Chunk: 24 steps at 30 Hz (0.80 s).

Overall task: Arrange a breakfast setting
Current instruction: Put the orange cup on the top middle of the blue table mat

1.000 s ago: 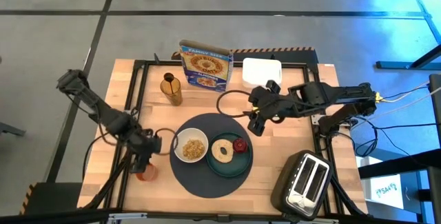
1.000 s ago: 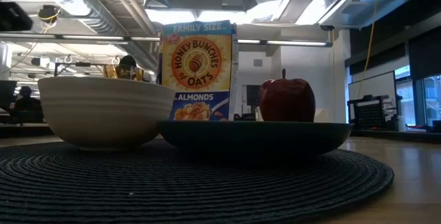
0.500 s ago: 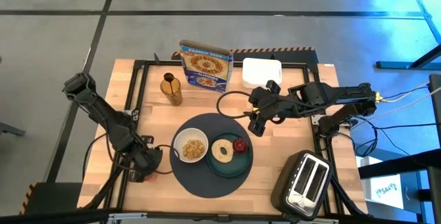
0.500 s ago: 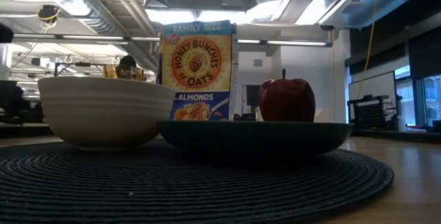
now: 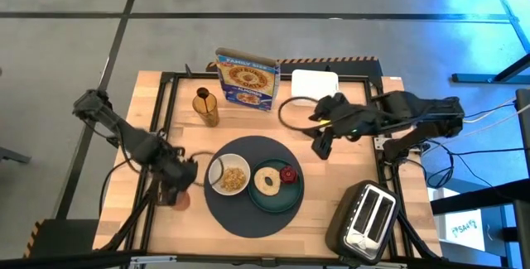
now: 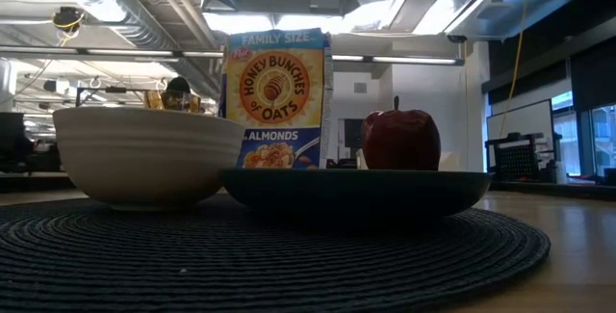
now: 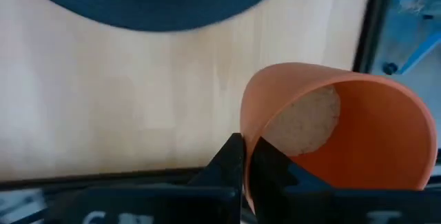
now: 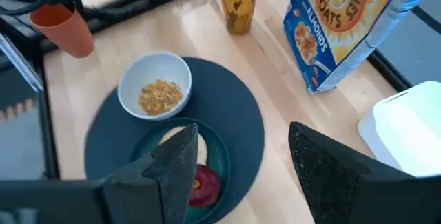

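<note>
Next, my left gripper releases the orange cup on the placemat's far edge (image 5: 251, 143), just behind the bowl and the plate.
On the round dark-grey placemat (image 5: 248, 215) stand a white bowl (image 5: 229, 176) of cereal and a teal plate (image 5: 277, 201). The plate carries a tan bagel (image 5: 267, 180) and a small dark-red fruit (image 5: 287, 174). Left of the mat, near the table's left rail, my left gripper (image 5: 175, 188) is shut on the small orange cup (image 5: 181, 201), which also shows in the right wrist view (image 8: 63, 27). My right gripper (image 5: 321, 145) hangs open above the table, right of the mat's far side, with nothing between its fingers (image 8: 176, 165). My left gripper pinches the cup's rim (image 7: 247, 141) between its two fingers, one finger (image 7: 270, 169) inside the cup and the other (image 7: 227, 165) outside its wall. The fingers come from above, pointing down. The cup's mouth faces up. Whether its base is clear of the table, I cannot tell.
At the far edge stand a blue cereal box (image 5: 246, 77), an amber glass (image 5: 205, 107) and a white container (image 5: 315, 83). A toaster (image 5: 368, 218) sits at the near right corner. A black frame rail (image 5: 161, 120) runs around the table.
My left gripper has risen a little and shut on the orange cup's rim, and the cup has shifted slightly toward the placemat. My right gripper has drawn back toward the table's right edge, still open.
</note>
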Each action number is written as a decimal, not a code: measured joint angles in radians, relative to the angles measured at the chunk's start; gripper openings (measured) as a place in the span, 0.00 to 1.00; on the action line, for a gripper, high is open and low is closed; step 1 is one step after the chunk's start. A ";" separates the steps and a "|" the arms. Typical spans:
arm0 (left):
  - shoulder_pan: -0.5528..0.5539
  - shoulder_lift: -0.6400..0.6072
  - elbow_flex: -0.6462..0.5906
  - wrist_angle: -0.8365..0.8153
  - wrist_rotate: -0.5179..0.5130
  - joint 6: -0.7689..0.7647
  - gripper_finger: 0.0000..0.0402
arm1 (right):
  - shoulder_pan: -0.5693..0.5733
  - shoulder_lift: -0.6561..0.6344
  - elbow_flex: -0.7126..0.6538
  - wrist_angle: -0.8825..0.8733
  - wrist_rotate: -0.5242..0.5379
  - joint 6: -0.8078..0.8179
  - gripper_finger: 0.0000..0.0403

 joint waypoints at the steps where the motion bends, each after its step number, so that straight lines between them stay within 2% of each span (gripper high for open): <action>1: 0.023 -0.001 0.041 -0.041 -0.008 0.023 0.01 | 0.000 -0.013 0.000 -0.002 0.011 0.009 0.54; 3: 0.081 -0.001 0.117 -0.103 -0.068 0.068 0.01 | 0.000 -0.036 0.000 -0.006 0.039 0.031 0.54; 5: 0.153 0.000 0.183 -0.113 -0.170 0.098 0.01 | 0.001 -0.053 0.001 -0.011 0.050 0.056 0.54; 8: 0.295 0.014 0.256 -0.079 -0.328 0.137 0.01 | 0.001 -0.065 0.001 -0.032 0.051 0.097 0.54; 10: 0.399 0.045 0.292 -0.011 -0.377 0.177 0.01 | 0.001 -0.067 0.001 -0.062 0.051 0.121 0.54; 13: 0.541 0.127 0.327 0.087 -0.364 0.262 0.01 | 0.001 -0.066 0.001 -0.106 0.051 0.164 0.54; 17: 0.672 0.292 0.367 0.163 -0.294 0.364 0.00 | 0.001 -0.065 0.000 -0.125 0.052 0.203 0.54; 21: 0.753 0.463 0.413 0.165 -0.242 0.448 0.00 | 0.001 -0.065 0.000 -0.147 0.057 0.238 0.54; 24: 0.791 0.548 0.442 0.159 -0.224 0.503 0.00 | 0.001 -0.065 0.000 -0.180 0.054 0.268 0.54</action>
